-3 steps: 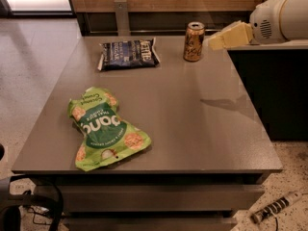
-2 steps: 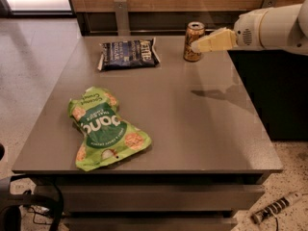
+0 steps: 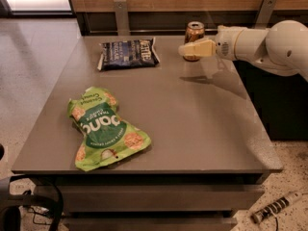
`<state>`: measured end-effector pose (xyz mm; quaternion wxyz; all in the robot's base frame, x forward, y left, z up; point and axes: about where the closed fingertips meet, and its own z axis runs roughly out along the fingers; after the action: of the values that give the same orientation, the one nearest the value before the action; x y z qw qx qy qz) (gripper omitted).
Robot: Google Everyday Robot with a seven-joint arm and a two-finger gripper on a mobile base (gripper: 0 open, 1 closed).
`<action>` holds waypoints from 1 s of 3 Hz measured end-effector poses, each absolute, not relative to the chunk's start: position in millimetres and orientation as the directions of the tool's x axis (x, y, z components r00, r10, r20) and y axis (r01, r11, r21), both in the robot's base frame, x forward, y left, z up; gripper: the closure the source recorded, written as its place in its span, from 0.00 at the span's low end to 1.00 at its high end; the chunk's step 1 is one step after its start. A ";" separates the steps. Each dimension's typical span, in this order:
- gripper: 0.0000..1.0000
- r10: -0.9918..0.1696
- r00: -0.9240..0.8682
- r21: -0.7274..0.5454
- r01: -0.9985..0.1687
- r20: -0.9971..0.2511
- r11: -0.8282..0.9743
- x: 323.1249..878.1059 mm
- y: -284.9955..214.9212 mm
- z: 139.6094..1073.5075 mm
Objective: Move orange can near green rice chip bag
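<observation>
The orange can stands near the dark blue chip bag. Next, I close my gripper around the orange can's body (image 3: 193, 44), just a little below its middle.
The orange can (image 3: 194, 32) stands upright near the far edge of the grey table (image 3: 192, 129), right of centre. My gripper (image 3: 186, 49) reaches in from the right on a white arm (image 3: 260, 44); its tip lies across the lower part of the can in this view. Whether it touches the can does not show. The green rice chip bag (image 3: 106, 129) lies flat at the front left of the table, well away from the can and the gripper.
A dark blue chip bag (image 3: 128, 53) lies flat at the back of the table, left of the can. A wooden wall with metal brackets (image 3: 121, 8) runs behind the table. Cables lie on the floor at the lower right (image 3: 274, 208).
My gripper and arm have moved left, from beside the can to across its lower part. The can and both bags have not moved.
</observation>
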<state>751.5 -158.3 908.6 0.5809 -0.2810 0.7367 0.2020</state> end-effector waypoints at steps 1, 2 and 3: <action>0.00 -0.159 -0.154 -0.018 -0.658 -0.975 0.753 765.5 -154.4 894.7; 0.00 -0.128 -0.139 -0.006 -0.655 -0.982 0.756 779.9 -151.9 885.5; 0.00 -0.070 -0.108 0.017 -0.651 -0.992 0.759 804.6 -146.2 878.1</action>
<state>804.6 -146.2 878.1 0.6171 -0.2555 0.7061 0.2352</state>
